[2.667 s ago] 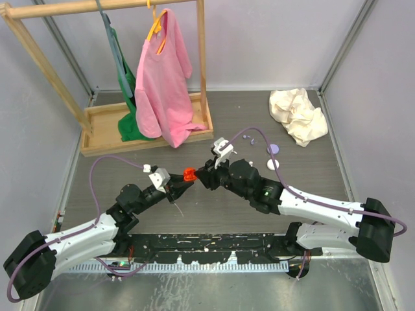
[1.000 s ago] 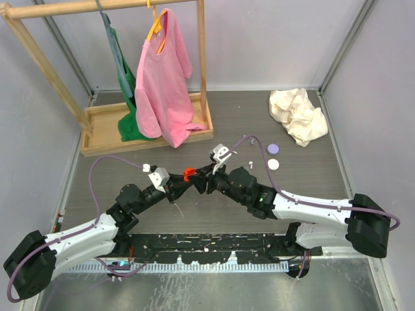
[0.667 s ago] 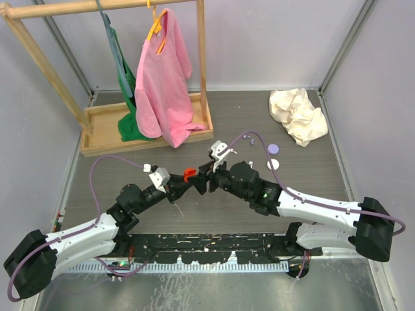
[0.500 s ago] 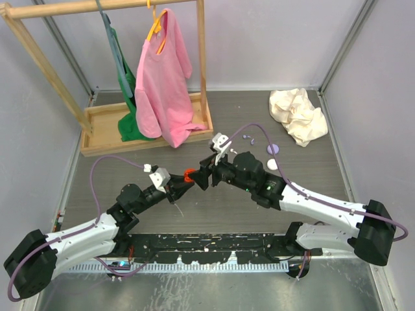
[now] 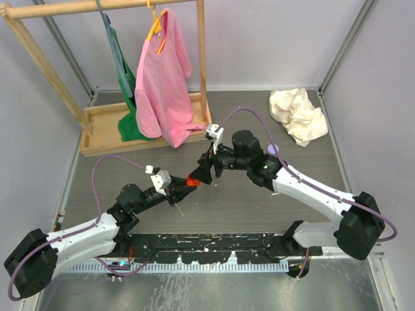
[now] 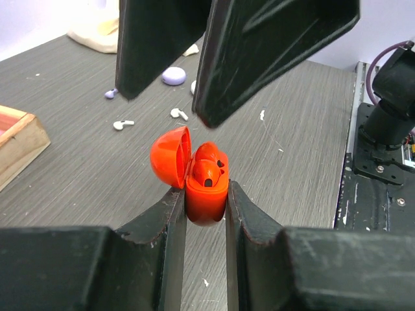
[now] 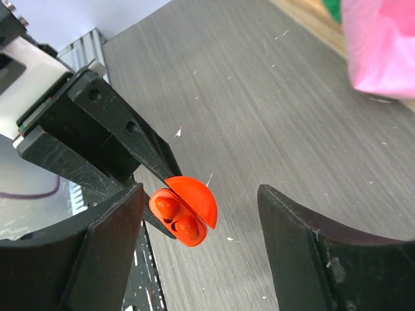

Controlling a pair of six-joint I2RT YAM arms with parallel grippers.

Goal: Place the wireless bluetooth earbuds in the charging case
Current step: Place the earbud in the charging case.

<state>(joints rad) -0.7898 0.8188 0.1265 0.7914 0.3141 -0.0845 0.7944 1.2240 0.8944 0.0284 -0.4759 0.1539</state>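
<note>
Next, I set the red charging case on the table (image 5: 168, 171) just in front of the pink shirt with my left gripper.
A red charging case (image 6: 206, 191) hangs above the table with its lid hinged open, and my left gripper (image 6: 205, 194) is shut on its lower half. Two red earbuds (image 6: 208, 172) sit inside the case, also visible in the right wrist view (image 7: 175, 217). My right gripper (image 7: 200, 194) hovers just above the case (image 7: 194, 197), open, with nothing between its fingers (image 6: 155, 45). In the top view the case (image 5: 192, 182) sits between the left gripper (image 5: 183, 186) and the right gripper (image 5: 201, 172), near the table's middle.
Loose on the table behind lie two white earbuds (image 6: 123, 123), a lilac earbud (image 6: 111, 94) and a round lilac case (image 6: 174, 76). A crumpled cream cloth (image 5: 298, 115) lies at the back right. A wooden rack with a pink shirt (image 5: 162, 78) stands at the back left.
My right gripper has opened and drawn up and back from the red case. The left gripper still holds the case, shifted slightly toward the near edge.
</note>
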